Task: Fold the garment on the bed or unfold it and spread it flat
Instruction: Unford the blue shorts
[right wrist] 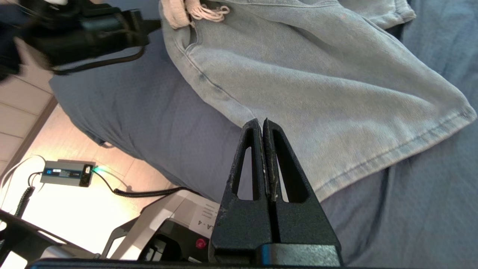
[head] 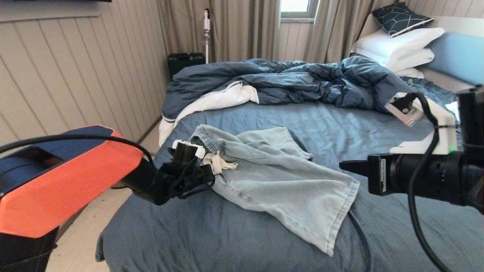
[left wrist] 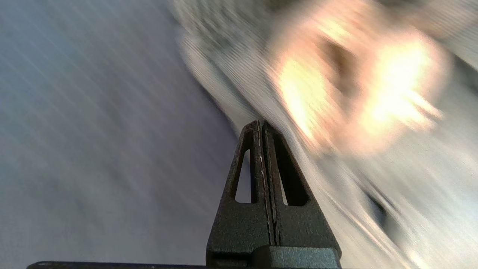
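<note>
The bunched waistband is beside my shut, empty left gripper, so it should open, pinch the shorts' edge (head: 218,184) below the drawstring and pull toward the near edge of the bed.
The pale blue shorts (head: 272,177) lie rumpled on the dark blue bed (head: 227,234), waistband toward the left, one wide leg reaching to the front right. The white drawstring (head: 223,164) sits bunched by the waistband. My left gripper (head: 210,176) is at the waistband edge next to the drawstring. In the blurred left wrist view its fingers (left wrist: 261,123) are shut with nothing between them. My right gripper (head: 342,165) hovers just right of the leg hem, shut and empty (right wrist: 261,121), its tips over the shorts (right wrist: 317,86) near their side seam.
A rumpled dark blue duvet (head: 302,81) with white lining covers the far half of the bed. White pillows (head: 397,45) and the light blue headboard (head: 459,53) are at the far right. A dark crease (head: 359,234) runs over the sheet. The bed's left edge drops to the floor (right wrist: 74,201).
</note>
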### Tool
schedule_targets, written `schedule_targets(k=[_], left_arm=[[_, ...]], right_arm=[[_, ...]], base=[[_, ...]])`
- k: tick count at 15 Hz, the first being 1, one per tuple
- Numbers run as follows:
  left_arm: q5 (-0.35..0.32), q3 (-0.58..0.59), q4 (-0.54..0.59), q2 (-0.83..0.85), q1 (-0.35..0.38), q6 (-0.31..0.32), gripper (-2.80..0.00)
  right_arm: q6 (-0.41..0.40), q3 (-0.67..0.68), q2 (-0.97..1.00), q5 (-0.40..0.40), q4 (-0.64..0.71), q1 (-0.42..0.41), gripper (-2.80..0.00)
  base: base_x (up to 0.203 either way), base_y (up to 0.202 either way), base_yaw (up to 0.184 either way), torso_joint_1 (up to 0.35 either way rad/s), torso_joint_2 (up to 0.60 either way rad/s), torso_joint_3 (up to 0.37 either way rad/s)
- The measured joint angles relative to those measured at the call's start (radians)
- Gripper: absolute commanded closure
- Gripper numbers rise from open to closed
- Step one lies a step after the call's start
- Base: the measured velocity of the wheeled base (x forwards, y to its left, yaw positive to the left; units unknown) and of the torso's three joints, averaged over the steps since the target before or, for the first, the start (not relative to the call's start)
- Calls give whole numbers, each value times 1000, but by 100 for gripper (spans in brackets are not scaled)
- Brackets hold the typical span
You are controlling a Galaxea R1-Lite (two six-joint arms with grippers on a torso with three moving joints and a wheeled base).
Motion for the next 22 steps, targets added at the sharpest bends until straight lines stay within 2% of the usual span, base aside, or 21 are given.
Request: schedule_targets(k=[1, 2, 4, 6, 14, 19, 22], left_arm=[[-56, 9, 47, -39, 2, -15, 0], [-103, 17, 82, -70, 10, -39, -280], [-132, 23, 111, -107, 26, -71, -280], [-146, 24, 116, -120, 23, -74, -280], [-139, -6, 121, -62, 27, -86, -280], [-135, -78, 160, 10, 22, -104, -280], [-134, -127, 197, 38, 16, -119, -280]], right_arm=[[1, 8, -7, 0, 0, -1, 0], [2, 14, -10, 0, -1, -1, 0], [4, 25, -13, 0, -7, -2, 0], [5, 38, -15, 0, -17, -2, 0], [3, 68, -18, 2, -30, -20, 0], [3, 120, -11, 49, -121, -54, 0], [3, 132, -13, 79, -125, -87, 0]], base=[[0, 0, 0, 0, 0, 0], [0, 0, 0, 0, 0, 0], [0, 0, 0, 0, 0, 0], [0, 0, 0, 0, 0, 0], [0, 0, 0, 0, 0, 0], [0, 0, 0, 0, 0, 0], [0, 0, 0, 0, 0, 0]])
